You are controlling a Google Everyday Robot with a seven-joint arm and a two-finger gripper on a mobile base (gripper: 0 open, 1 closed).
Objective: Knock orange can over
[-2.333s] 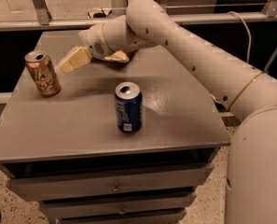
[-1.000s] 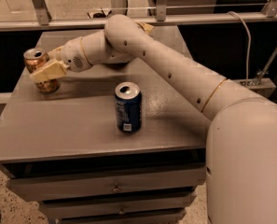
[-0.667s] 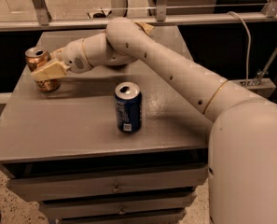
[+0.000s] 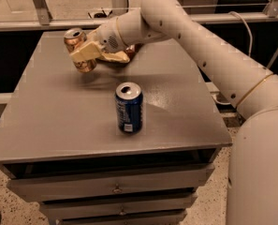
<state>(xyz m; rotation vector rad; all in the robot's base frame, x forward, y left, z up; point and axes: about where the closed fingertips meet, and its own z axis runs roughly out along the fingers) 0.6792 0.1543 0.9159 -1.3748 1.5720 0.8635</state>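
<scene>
Next, I release the orange can on its side on the grey table (image 4: pixel 116 77) just behind the dark blue can.
The orange can (image 4: pixel 75 37) is at the back left of the grey table (image 4: pixel 59 121). It is tilted, its silver top leaning toward the upper left, and it seems lifted off the surface, with a shadow under it. My gripper (image 4: pixel 84 55) is shut on it: a cream finger (image 4: pixel 82 52) crosses the front of its body, and its lower end shows below the finger. The white arm reaches in from the right.
A dark blue can (image 4: pixel 128 107) stands upright near the middle front of the table. A brownish object (image 4: pixel 131 50) lies behind the gripper's wrist. Drawers (image 4: pixel 115 187) sit under the tabletop. A railing (image 4: pixel 40 6) runs behind the table.
The gripper reached the orange can at the far left and closed around it. It has since carried the can to the right and slightly back, and the can is now tilted.
</scene>
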